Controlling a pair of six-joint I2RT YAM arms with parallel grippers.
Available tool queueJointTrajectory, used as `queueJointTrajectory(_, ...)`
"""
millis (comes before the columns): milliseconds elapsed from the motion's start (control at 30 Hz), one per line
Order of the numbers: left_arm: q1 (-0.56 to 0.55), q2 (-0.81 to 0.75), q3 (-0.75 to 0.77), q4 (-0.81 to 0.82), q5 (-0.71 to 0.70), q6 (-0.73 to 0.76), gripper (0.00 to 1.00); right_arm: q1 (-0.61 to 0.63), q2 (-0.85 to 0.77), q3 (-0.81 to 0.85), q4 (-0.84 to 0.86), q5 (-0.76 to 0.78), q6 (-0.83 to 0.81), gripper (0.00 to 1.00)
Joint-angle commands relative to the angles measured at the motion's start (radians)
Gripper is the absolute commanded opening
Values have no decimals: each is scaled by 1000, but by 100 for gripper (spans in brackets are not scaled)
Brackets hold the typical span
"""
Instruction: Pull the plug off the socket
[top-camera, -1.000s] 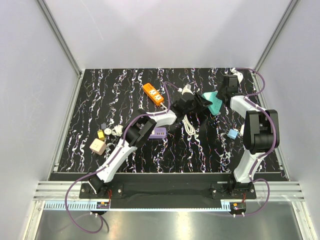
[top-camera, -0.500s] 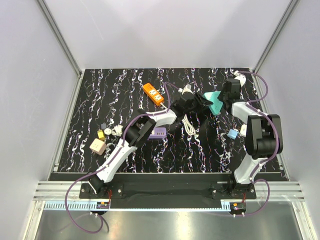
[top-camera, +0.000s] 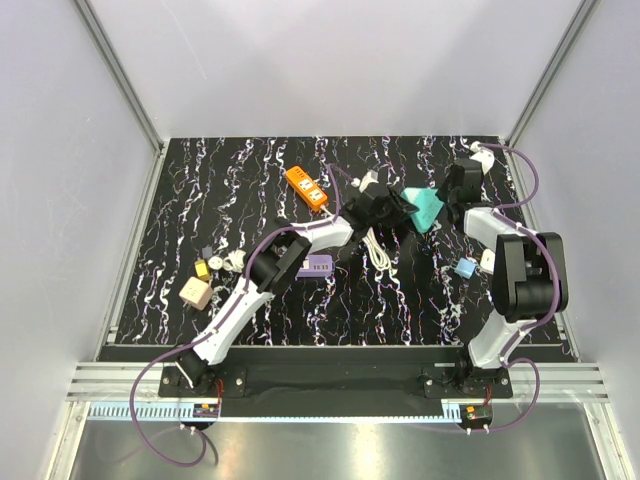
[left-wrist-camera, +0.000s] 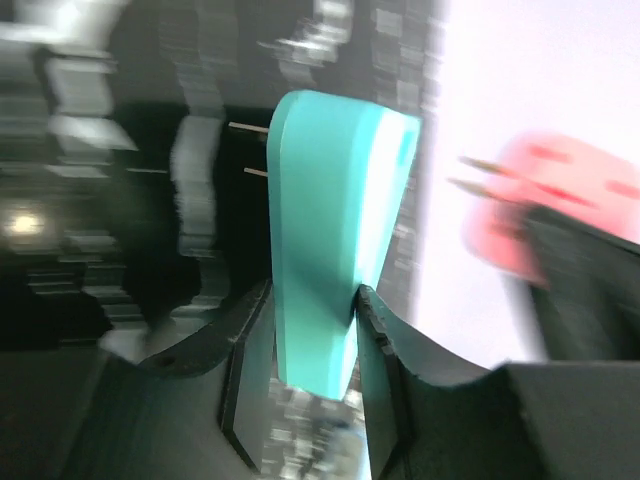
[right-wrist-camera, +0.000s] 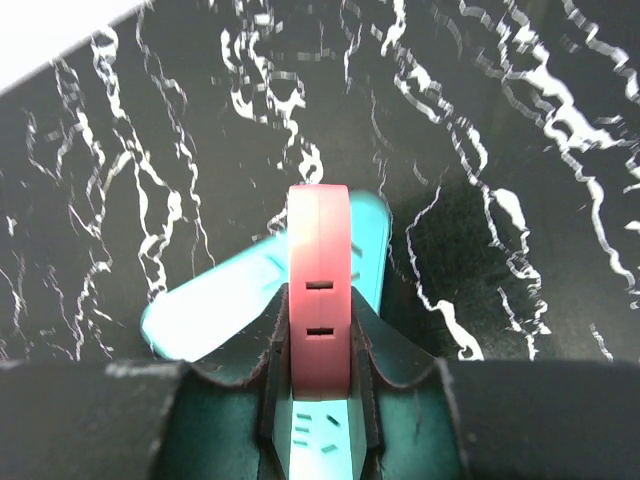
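Observation:
The robot's right gripper needs to release the pink plug on the table (top-camera: 467, 236) just behind the small blue plug.
My left gripper (left-wrist-camera: 312, 330) is shut on a teal adapter (left-wrist-camera: 330, 230) whose two metal prongs show on its left side. In the top view the teal adapter (top-camera: 428, 208) is at the back middle of the table, between my left gripper (top-camera: 398, 208) and my right gripper (top-camera: 447, 195). My right gripper (right-wrist-camera: 320, 350) is shut on a pink plug (right-wrist-camera: 320, 290) with two slots facing the camera, and the teal adapter (right-wrist-camera: 215, 305) lies just beyond it. In the left wrist view the pink plug (left-wrist-camera: 560, 210) is blurred at the right, its prongs bare and apart from the teal adapter.
An orange power strip (top-camera: 307, 188) lies at the back left of centre. A white cable (top-camera: 378, 250) and a purple adapter (top-camera: 318, 265) lie mid-table. Small plugs (top-camera: 195, 292) sit at the left, a blue one (top-camera: 464, 268) at the right, and a white plug (top-camera: 480, 152) beside the blue one.
My left gripper has shifted slightly down and left with the teal adapter. My right wrist has shifted a little toward the right.

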Motion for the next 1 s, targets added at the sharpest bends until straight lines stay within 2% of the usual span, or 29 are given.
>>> queueJointTrajectory(0,27,12,15,-157,-130,49,0,-8,-113,96,19,75,3,0)
queueJointTrajectory(133,28,14,17,-157,-127,50,0,-38,-85,167,-91,26,35,0)
queueJointTrajectory(333,28,12,14,-148,-127,61,0,-38,-88,153,-78,15,32,0)
queueJointTrajectory(433,34,-1,-41,-66,-116,41,0,-37,-90,145,-78,23,35,0)
queueJointTrajectory(567,51,12,-40,-61,-48,14,0,-66,-96,135,-78,0,40,0)
queueJointTrajectory(667,54,19,-54,16,5,24,2,-72,-88,147,-101,-51,35,0)
queueJointTrajectory(767,54,2,-80,60,22,49,18,-77,-79,174,-163,-92,48,0)
queueJointTrajectory(833,54,-38,-121,74,8,75,46,-78,-94,171,-187,-100,57,0)
queueJointTrajectory(867,54,-61,-130,76,-4,89,56,-84,-99,184,-204,-103,61,0)
queueJointTrajectory(933,54,-81,-149,62,-15,118,73,-93,-110,188,-269,-123,84,0)
queueJointTrajectory(967,54,-87,-153,62,-11,126,77,-101,-116,185,-279,-135,92,0)
